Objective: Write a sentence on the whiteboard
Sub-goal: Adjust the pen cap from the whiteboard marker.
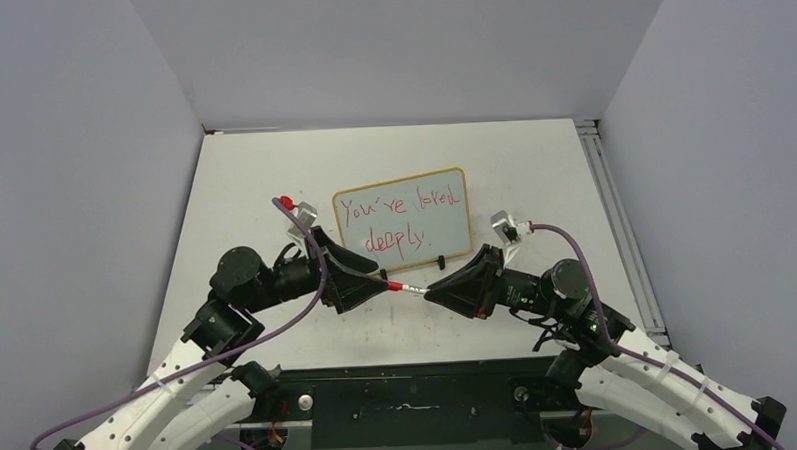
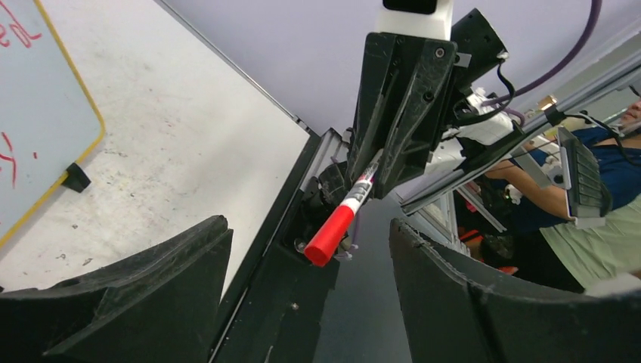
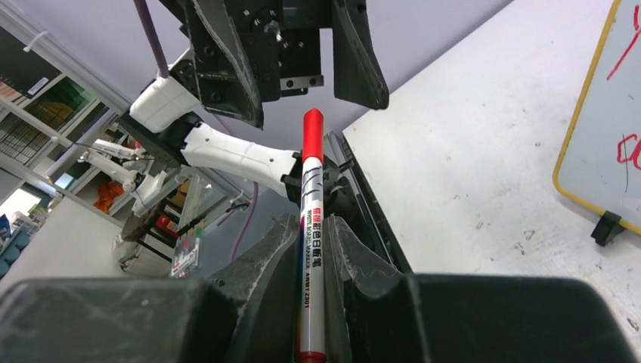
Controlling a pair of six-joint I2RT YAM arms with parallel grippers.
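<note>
The robot's right gripper needs to set the white marker down on the bare table [image 1: 435, 329] between the whiteboard and the black mounting plate.
The whiteboard [image 1: 404, 221] stands near the table's middle with the red sentence [image 1: 399, 223] in two lines on it. Its framed corner also shows in the wrist views [image 2: 53, 121] [image 3: 601, 144]. In front of the board, my right gripper [image 1: 432, 289] [image 3: 313, 227] is shut on a white marker [image 1: 407, 286] [image 3: 311, 204]. The marker's red cap [image 2: 332, 233] [image 3: 313, 136] points at my left gripper [image 1: 376, 279] [image 2: 306, 234]. That gripper is open, with a finger on either side of the cap's tip and touching neither.
A metal rail [image 1: 614, 217] runs along the table's right edge. The black mounting plate [image 1: 411, 397] lies at the near edge between the arm bases. Purple cables [image 1: 310, 248] loop over both arms. Grey walls enclose the table on three sides.
</note>
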